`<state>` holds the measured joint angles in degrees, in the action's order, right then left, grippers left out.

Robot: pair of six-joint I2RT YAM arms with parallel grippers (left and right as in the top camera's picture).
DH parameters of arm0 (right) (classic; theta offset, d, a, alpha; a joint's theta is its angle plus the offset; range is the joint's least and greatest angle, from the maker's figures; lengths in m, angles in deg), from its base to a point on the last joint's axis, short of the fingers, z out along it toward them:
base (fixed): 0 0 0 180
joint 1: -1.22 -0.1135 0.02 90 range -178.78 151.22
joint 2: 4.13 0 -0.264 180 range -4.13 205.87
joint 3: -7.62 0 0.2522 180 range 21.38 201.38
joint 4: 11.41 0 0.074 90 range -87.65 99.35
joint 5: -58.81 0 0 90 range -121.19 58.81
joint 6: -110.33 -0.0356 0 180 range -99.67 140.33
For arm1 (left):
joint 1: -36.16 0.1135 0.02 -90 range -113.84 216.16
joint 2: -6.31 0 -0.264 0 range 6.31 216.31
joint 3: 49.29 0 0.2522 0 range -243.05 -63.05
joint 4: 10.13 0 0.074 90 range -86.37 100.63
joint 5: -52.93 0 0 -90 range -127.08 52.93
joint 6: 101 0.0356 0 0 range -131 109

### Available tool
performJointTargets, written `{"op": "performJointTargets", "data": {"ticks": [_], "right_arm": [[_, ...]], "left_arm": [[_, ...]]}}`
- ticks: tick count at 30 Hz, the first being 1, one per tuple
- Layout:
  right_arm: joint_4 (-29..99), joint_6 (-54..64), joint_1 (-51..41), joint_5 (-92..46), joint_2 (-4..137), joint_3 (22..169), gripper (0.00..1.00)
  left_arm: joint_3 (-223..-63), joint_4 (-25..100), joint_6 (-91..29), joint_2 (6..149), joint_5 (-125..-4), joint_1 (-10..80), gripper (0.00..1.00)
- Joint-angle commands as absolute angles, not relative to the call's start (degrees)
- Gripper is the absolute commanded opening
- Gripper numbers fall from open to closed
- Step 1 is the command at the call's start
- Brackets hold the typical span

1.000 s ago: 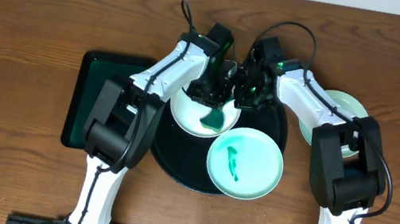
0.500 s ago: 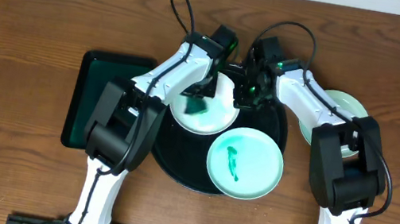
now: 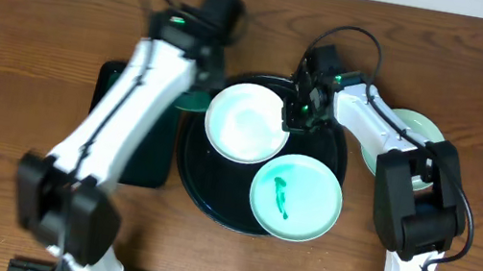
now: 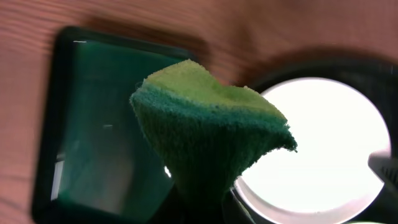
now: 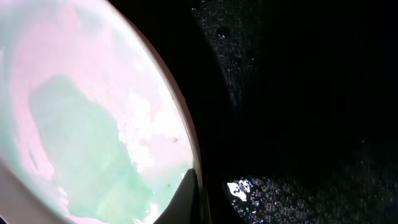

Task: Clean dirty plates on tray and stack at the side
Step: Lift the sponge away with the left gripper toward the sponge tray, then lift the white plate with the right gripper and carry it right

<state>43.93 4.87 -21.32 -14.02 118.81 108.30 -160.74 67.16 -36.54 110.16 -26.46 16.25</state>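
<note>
Next, I release the right gripper's white plate onto the mint-green plate on the bare wooden table (image 3: pixel 404 149).
A white plate (image 3: pixel 245 124) lies at the back of the round black tray (image 3: pixel 205 183), with no green smear showing on it. A mint-green plate (image 3: pixel 294 199) with a green smear lies at the tray's front right. Another mint-green plate (image 3: pixel 414 134) sits on the table at the right, partly under the right arm. My left gripper (image 3: pixel 197 97) is shut on a green sponge (image 4: pixel 208 127) and holds it above the gap between the two trays. My right gripper (image 3: pixel 295 115) is shut on the white plate's right rim (image 5: pixel 186 143).
A dark green rectangular tray (image 3: pixel 112 125) lies left of the black tray and also shows in the left wrist view (image 4: pixel 93 124). The left arm reaches across it. Bare wooden table surrounds both trays.
My left gripper has lifted the sponge off the white plate and swung it left toward the green tray. The plate's green smear is gone. The right gripper has stayed on the rim.
</note>
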Motion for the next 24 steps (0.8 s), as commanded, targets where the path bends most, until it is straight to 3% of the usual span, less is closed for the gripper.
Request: {"op": "performJointTargets", "data": {"ticks": [1,5,13,24], "right_arm": [[45.7,6.81,-21.65,-15.11,118.79,109.04,0.01],[49.53,7.27,-23.03,-21.91,116.25,112.01,0.01],[52.67,7.27,-30.33,-46.94,108.14,114.53,0.01],[54.82,7.34,-44.16,-83.92,101.08,114.53,0.01]], "left_arm": [[-160.7,69.01,-35.89,104.3,-27.97,22.9,0.07],[-160.68,71.37,-29.26,101.61,-30.51,29.57,0.07],[-160.65,71.88,-28.85,102.2,-43.16,41.37,0.07],[-160.63,70.78,-28.8,102.42,-43.91,42.9,0.07]]}}
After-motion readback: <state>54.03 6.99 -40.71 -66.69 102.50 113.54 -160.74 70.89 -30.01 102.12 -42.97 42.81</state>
